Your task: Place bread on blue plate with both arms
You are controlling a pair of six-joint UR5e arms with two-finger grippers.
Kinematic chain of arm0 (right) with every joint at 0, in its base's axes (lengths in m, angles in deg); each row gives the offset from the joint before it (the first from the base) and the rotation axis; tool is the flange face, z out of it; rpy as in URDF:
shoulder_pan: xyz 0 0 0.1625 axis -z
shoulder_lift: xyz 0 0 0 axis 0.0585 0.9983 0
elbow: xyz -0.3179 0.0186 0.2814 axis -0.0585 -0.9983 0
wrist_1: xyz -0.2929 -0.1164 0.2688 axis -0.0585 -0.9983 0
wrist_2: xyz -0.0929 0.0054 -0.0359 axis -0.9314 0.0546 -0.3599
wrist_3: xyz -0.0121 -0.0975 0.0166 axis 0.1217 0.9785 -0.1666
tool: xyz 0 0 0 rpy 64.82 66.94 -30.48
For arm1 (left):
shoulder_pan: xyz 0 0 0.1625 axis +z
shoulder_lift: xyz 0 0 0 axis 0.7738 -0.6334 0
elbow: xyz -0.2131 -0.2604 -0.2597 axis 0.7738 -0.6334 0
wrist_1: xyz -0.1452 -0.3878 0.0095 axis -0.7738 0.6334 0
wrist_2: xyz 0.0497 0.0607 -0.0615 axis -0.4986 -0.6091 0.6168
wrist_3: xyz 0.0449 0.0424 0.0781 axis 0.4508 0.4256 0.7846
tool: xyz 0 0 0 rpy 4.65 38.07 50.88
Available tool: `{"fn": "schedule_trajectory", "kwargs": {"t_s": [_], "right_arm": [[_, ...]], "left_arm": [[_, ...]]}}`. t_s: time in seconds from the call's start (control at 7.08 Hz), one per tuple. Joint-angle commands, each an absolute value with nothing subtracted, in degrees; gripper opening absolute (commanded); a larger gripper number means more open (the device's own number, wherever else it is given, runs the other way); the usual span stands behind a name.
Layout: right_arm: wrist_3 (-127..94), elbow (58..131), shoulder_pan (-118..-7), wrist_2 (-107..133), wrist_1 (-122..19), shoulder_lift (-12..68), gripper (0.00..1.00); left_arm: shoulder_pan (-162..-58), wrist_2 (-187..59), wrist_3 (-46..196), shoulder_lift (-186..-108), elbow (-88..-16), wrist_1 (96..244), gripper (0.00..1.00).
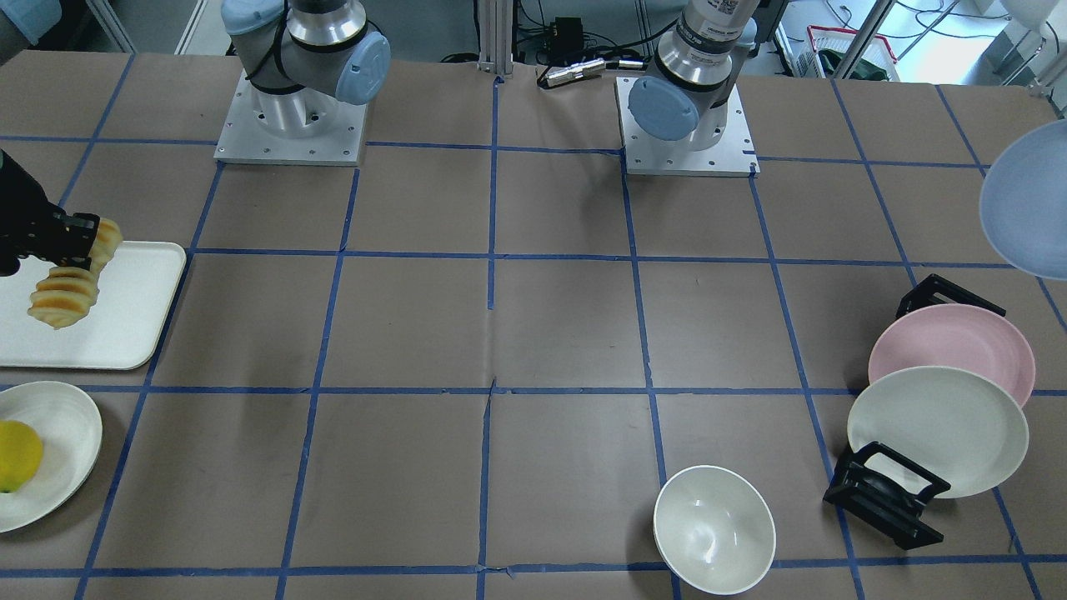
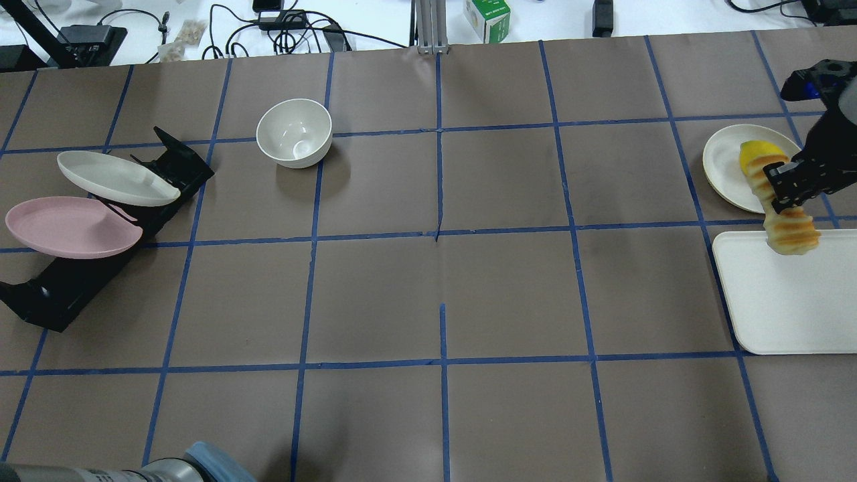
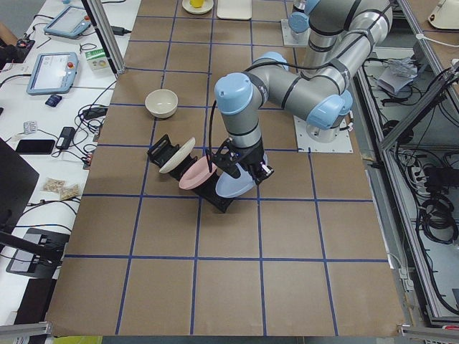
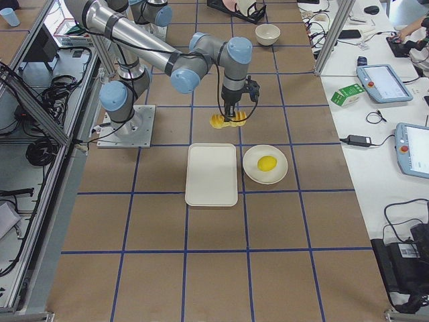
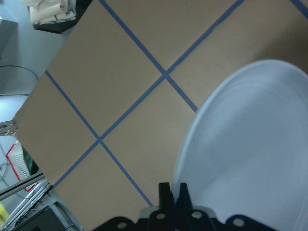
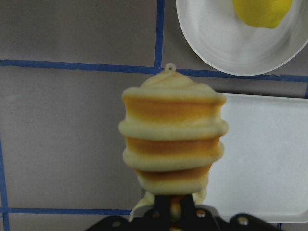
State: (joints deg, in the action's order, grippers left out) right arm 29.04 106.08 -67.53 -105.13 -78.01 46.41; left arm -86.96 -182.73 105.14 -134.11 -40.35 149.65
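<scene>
My left gripper has a place to set the blue plate. It will let go of it on the blue line crossing (image 1: 479, 384) between the white tray and the white bowl.
My right gripper (image 2: 785, 189) is shut on the middle of the bread (image 2: 780, 204), a ridged yellow-orange loaf. It holds the loaf in the air over the far edge of the white tray (image 2: 790, 308). The bread also shows in the right wrist view (image 6: 173, 139) and the front view (image 1: 71, 287). My left gripper (image 5: 174, 197) is shut on the rim of the blue plate (image 5: 250, 159) and holds it tilted above the table. The plate shows at the front view's right edge (image 1: 1029, 200) and in the left side view (image 3: 233, 188), next to the rack.
A black plate rack (image 1: 888, 496) holds a pink plate (image 1: 950, 346) and a cream plate (image 1: 938, 429). A white bowl (image 1: 714, 529) stands nearby. A white plate (image 2: 723, 164) with a yellow lemon (image 2: 760, 148) sits beside the tray.
</scene>
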Motion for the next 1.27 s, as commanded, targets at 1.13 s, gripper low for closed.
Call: {"fn": "schedule_trajectory", "kwargs": {"t_s": [1.13], "right_arm": [[16.3,105.2,-74.4,-102.7,-73.2,47.2,0.0]], "left_arm": [[-134.9,-140.8,110.9,-143.9,-67.3,116.7,0.0]]}}
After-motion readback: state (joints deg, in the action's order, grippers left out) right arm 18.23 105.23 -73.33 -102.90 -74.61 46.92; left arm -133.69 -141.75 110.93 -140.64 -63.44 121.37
